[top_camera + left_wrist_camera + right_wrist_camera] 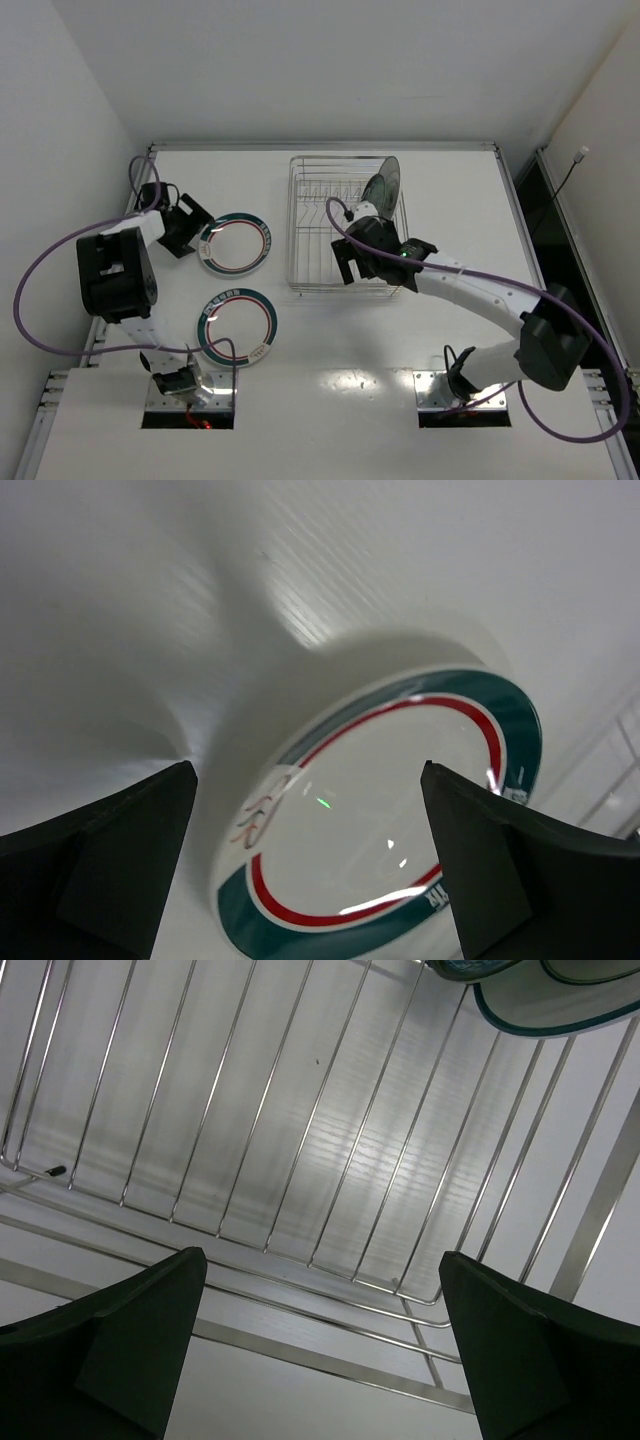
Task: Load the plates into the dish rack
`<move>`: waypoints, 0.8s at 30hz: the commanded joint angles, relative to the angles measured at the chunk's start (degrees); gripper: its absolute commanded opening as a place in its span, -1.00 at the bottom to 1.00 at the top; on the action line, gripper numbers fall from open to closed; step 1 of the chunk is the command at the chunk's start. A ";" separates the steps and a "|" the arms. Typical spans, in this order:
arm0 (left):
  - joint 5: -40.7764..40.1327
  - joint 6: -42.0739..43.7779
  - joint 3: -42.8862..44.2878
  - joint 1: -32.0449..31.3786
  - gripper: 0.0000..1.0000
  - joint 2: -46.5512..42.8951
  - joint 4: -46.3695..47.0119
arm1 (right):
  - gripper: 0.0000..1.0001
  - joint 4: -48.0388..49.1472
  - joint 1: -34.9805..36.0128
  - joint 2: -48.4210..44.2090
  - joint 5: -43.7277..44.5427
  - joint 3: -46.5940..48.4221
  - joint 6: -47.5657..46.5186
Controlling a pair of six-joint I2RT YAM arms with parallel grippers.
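Note:
My right gripper should close on the farther plate's rack-side rim [267, 239], across from my left gripper, since that rim faces the dish rack.
Two white plates with teal-and-red rim rings lie flat on the table, one farther [236, 243] and one nearer [238, 325]. My left gripper [195, 232] is open and empty, at the left edge of the farther plate. In the left wrist view that plate [390, 810] lies between and beyond my open fingers [100, 860]. The silver wire dish rack [310, 215] holds two plates standing upright at its far right [384, 185]. My right gripper [352, 265] is open and empty over the rack's near end. The right wrist view shows the rack's wires [300, 1140] and a teal plate rim [560, 1010].
White walls close in the table on the left, back and right. Purple cables loop from both arms over the table's left side [40, 270] and right side [600, 350]. The arm bases stand at the near edge.

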 commanded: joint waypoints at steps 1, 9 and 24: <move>9.13 -1.78 1.19 -0.59 0.87 0.23 5.42 | 1.00 3.28 0.52 1.48 0.35 1.84 -0.54; 12.55 -2.30 1.19 -0.59 0.76 5.41 4.89 | 1.00 2.66 0.52 7.37 -0.79 5.52 -1.68; 19.15 -1.16 2.33 -0.59 -0.12 11.31 6.12 | 1.00 2.66 0.52 9.04 -1.84 5.53 -1.68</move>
